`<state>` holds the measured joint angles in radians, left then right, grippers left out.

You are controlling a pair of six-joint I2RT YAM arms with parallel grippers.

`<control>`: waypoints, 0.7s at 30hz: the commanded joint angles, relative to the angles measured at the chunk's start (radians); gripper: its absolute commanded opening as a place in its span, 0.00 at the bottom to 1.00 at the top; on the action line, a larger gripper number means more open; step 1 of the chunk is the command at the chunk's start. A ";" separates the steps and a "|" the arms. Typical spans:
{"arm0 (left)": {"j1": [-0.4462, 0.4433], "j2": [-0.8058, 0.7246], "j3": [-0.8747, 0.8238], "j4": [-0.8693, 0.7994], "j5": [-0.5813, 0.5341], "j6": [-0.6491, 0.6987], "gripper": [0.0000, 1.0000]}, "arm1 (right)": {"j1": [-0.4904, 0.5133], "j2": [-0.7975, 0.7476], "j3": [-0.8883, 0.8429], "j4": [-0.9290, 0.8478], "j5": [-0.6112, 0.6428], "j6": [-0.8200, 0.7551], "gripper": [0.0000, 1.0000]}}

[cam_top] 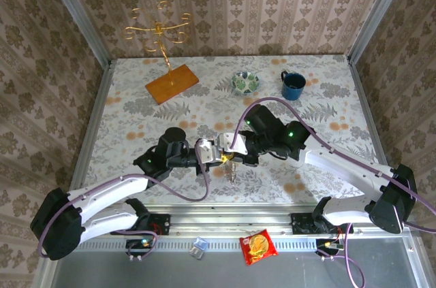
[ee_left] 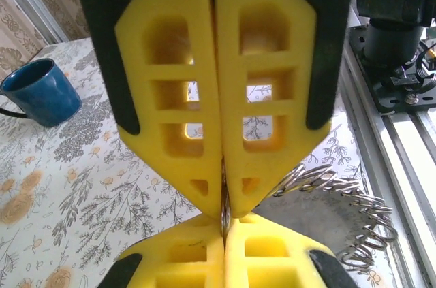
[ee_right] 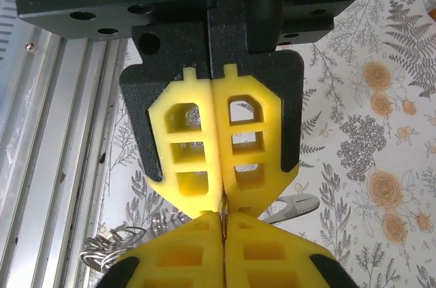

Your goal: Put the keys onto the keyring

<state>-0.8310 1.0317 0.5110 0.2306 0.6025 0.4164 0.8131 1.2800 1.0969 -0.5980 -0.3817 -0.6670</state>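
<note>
The keyring is covered by the fingers of both grippers, which meet on it, so my right gripper will open, back away and pinch the keyring farther from my left gripper (ee_right: 224,225).
My left gripper (cam_top: 216,154) and right gripper (cam_top: 232,153) meet tip to tip above the table's front middle. A thin silver keyring (ee_left: 223,208) runs edge-on between both pairs of yellow pads, and both are shut on it. In the left wrist view my own fingertips (ee_left: 223,223) sit at the bottom, with the right gripper's fingers (ee_left: 266,131) above. The right wrist view has my tips (ee_right: 224,218) low and the keyring (ee_right: 224,203) pinched there. A silver key (ee_right: 294,206) pokes out to the right. Keys (cam_top: 233,172) hang below the grippers. A bunch of silver rings (ee_left: 327,180) dangles beside them.
A blue mug (cam_top: 293,85) and a patterned bowl (cam_top: 245,82) stand at the back. A gold wire stand on a wooden base (cam_top: 172,84) is at back left. A red snack packet (cam_top: 258,246) lies on the front rail (cam_top: 225,216).
</note>
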 commanded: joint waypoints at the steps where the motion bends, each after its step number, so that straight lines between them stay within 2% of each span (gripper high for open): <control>1: 0.000 -0.027 0.007 0.045 -0.020 0.004 0.00 | -0.035 -0.068 -0.045 0.054 -0.087 0.067 0.23; 4: 0.000 -0.035 -0.010 0.072 -0.016 -0.010 0.00 | -0.076 -0.113 -0.098 0.103 -0.117 0.112 0.30; 12: -0.002 -0.034 -0.024 0.095 -0.008 -0.015 0.00 | -0.084 -0.111 -0.127 0.110 -0.114 0.134 0.23; 21: -0.001 -0.026 -0.022 0.107 -0.007 -0.016 0.00 | -0.083 -0.086 -0.118 0.122 -0.141 0.151 0.25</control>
<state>-0.8307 1.0168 0.4908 0.2848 0.5861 0.4149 0.7300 1.1809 0.9768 -0.4942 -0.4866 -0.5377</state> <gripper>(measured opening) 0.065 0.254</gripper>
